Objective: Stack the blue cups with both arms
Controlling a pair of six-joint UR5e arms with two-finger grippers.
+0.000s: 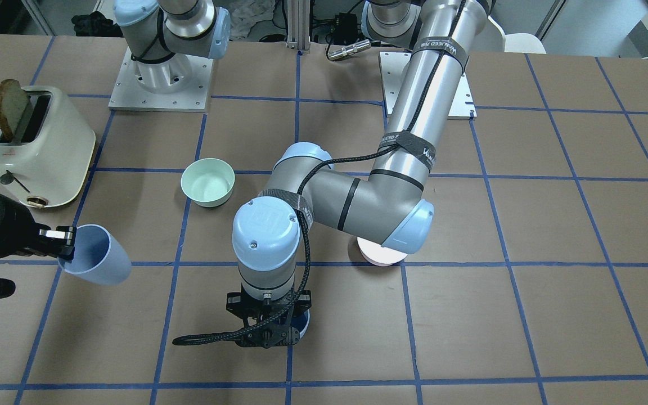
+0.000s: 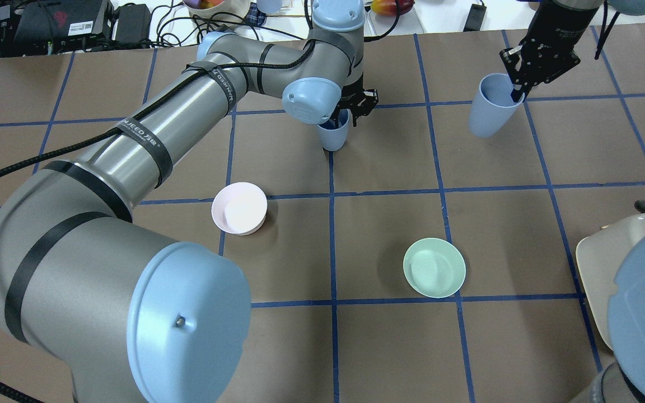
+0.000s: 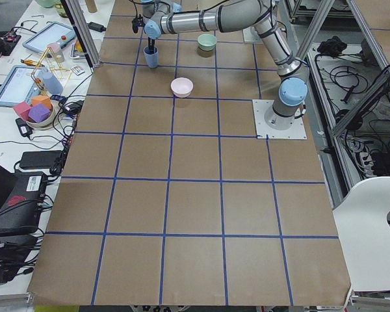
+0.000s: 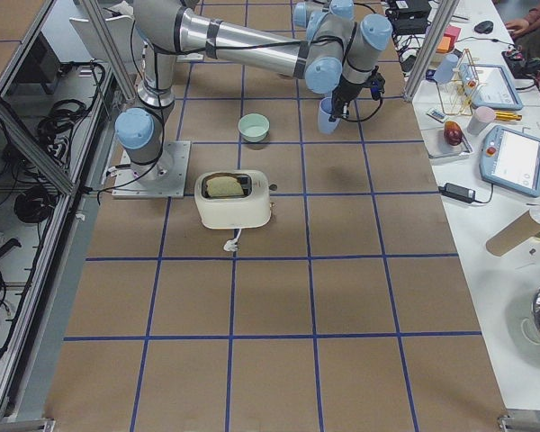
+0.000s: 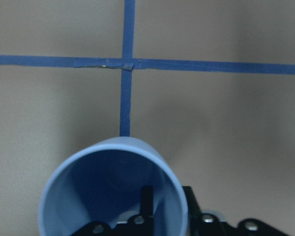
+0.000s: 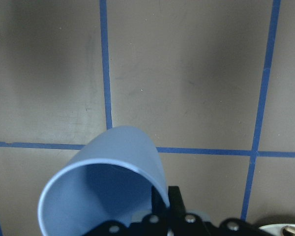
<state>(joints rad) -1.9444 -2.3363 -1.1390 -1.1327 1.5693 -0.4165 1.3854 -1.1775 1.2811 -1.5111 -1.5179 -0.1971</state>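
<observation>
The blue cup in my right gripper should be let go inside the other blue cup (image 1: 286,315), down at my left gripper's fingers.
Two blue cups show. My left gripper (image 2: 351,107) is shut on the rim of one blue cup (image 2: 333,134), one finger inside and one outside. That cup stands upright near the far middle of the table; I cannot tell if it touches the surface. It fills only the lower left of the left wrist view (image 5: 113,191), and only a sliver shows in the front view (image 1: 302,325). My right gripper (image 2: 515,89) is shut on the rim of the other blue cup (image 2: 490,106) and holds it tilted above the table at the far right, seen in the front view (image 1: 96,256) and the right wrist view (image 6: 103,182).
A pale pink bowl (image 2: 239,208) sits left of centre and a mint-green bowl (image 2: 434,267) right of centre. A cream toaster (image 1: 37,149) with a toast slice (image 1: 12,107) stands on my right side. The left arm's elbow (image 1: 391,214) hangs over the pink bowl.
</observation>
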